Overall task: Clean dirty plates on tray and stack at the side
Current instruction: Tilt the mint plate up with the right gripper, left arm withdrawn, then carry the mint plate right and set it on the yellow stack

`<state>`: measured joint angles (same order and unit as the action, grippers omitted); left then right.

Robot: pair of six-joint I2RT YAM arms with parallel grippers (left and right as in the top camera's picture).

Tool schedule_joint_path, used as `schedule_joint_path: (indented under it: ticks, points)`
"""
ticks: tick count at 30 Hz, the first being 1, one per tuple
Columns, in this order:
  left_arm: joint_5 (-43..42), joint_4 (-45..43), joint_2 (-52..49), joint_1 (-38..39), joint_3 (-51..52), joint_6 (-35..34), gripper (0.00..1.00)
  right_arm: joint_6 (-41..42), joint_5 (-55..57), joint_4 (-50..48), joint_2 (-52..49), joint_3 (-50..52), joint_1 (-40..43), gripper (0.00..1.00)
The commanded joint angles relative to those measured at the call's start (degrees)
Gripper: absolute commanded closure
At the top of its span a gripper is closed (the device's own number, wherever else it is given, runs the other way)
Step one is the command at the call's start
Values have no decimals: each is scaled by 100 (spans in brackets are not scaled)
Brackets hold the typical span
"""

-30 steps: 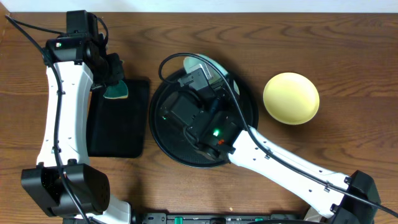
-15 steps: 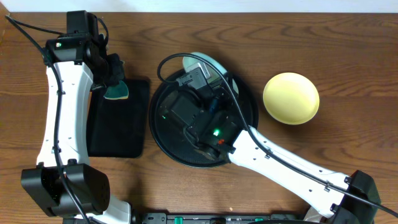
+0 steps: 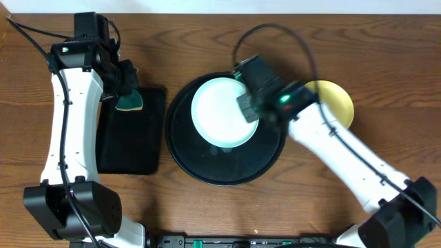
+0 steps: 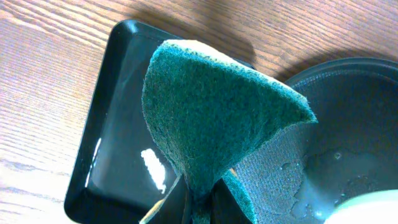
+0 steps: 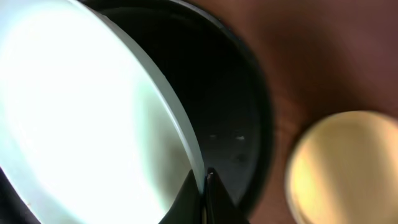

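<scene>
My right gripper is holding the pale mint plate above the large round black tray and will let it go on top of the pale yellow plate (image 3: pixel 322 108) (image 5: pixel 351 171) next to the round tray.
A pale mint plate (image 3: pixel 220 112) is held over the large round black tray (image 3: pixel 207 164). My right gripper (image 3: pixel 249 103) is shut on the plate's right rim; the right wrist view shows the fingers (image 5: pixel 204 186) pinching the rim of the plate (image 5: pixel 81 118) above the tray (image 5: pixel 242 118). A pale yellow plate (image 3: pixel 337 103) lies on the wood right of the tray, partly under my right arm; it also shows in the right wrist view (image 5: pixel 342 168). My left gripper (image 3: pixel 126 86) is shut on a green sponge (image 4: pixel 211 118) over the small rectangular tray. A second mint plate is not visible.
A small black rectangular tray (image 3: pixel 131 138) lies left of the round tray; in the left wrist view (image 4: pixel 118 143) it shows a white glare of light. The round tray's wet floor (image 4: pixel 348 124) shows at that view's right. Bare wooden table surrounds everything.
My right arm swung from lying over the tray to the tray's right side. The mint plate, before mostly hidden at the tray's back, is now gripped and in full view. The left arm is still.
</scene>
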<state>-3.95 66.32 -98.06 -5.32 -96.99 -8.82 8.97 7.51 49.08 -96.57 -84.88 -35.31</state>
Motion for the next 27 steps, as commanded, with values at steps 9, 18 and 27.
schedule_joint_path:
  ticks: [9,18,27]
  points:
    - [7,81,-11,-17,79,-28,92,-2,-2264,640,444,-20,2507,99]
    - [179,87,-11,-20,398,-26,92,22,-1368,345,356,544,4046,99]
    - [205,87,-11,-20,420,17,93,22,-1305,-911,354,1797,4627,99]
